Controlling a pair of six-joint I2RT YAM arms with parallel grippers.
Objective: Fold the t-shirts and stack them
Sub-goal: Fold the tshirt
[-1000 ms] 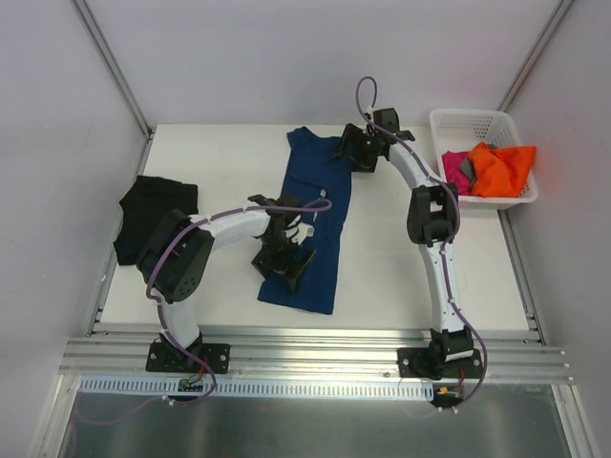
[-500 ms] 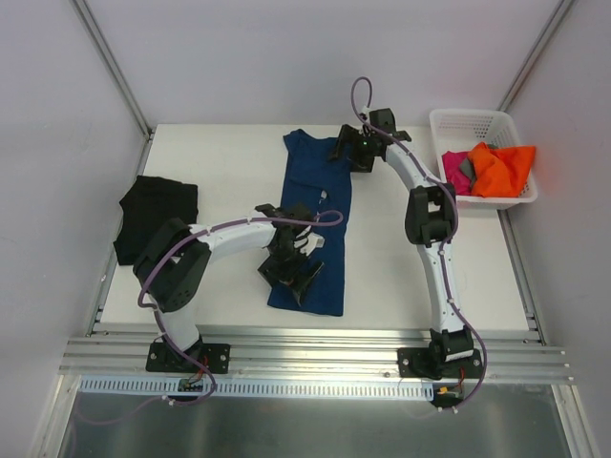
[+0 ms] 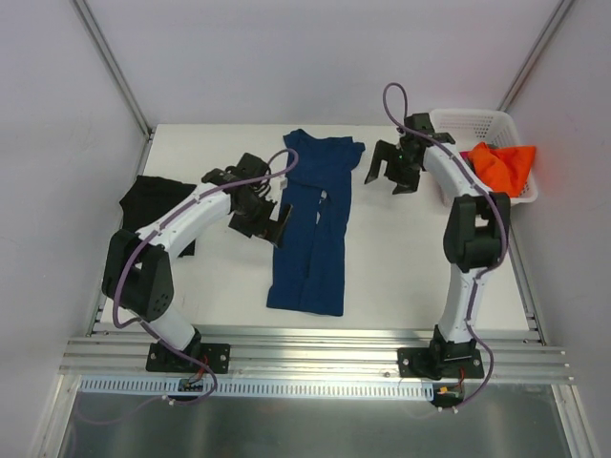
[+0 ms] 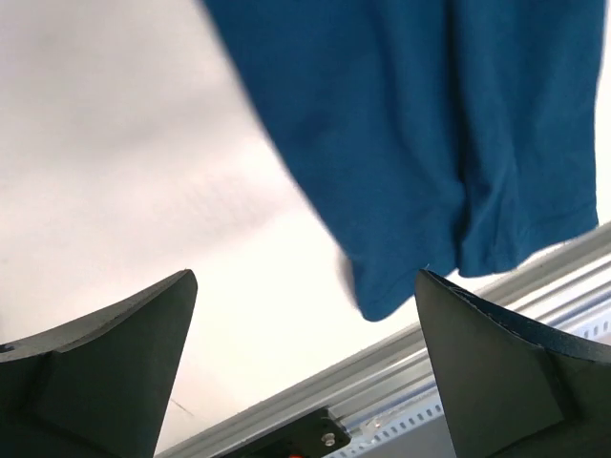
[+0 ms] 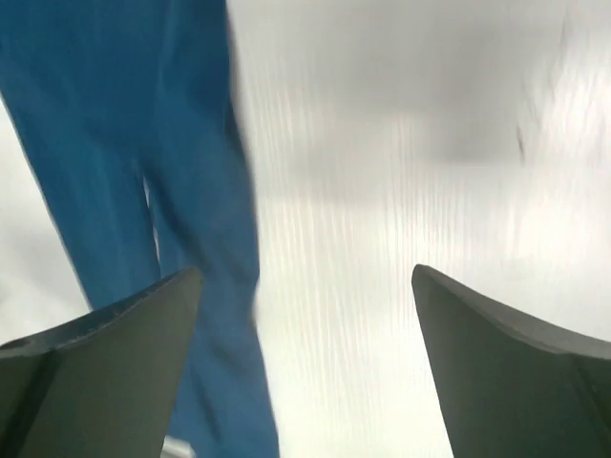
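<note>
Next, I close my left gripper on the near corner [image 3: 271,304] [image 4: 371,311] of the navy blue t-shirt, on the side toward the black t-shirt.
A navy blue t-shirt [image 3: 313,224] lies folded into a long narrow strip down the middle of the table; it also shows in the left wrist view [image 4: 430,134] and the right wrist view [image 5: 143,172]. A black t-shirt [image 3: 153,210] lies at the left edge. Orange [image 3: 504,167] and magenta cloth sit in the white basket. My left gripper [image 3: 270,221] is open and empty, just left of the navy strip. My right gripper [image 3: 387,175] is open and empty, right of the shirt's collar end. Both wrist views show wide open jaws over the table and part of the navy shirt.
The white lattice basket [image 3: 458,122] stands at the back right corner, right behind the right arm. An aluminium rail [image 3: 315,353] runs along the near table edge. Grey walls enclose the table on three sides.
Both grippers have let go of the navy shirt and pulled away from it, the left one to the left, the right one to the right. The shirt lies about as wide as before.
</note>
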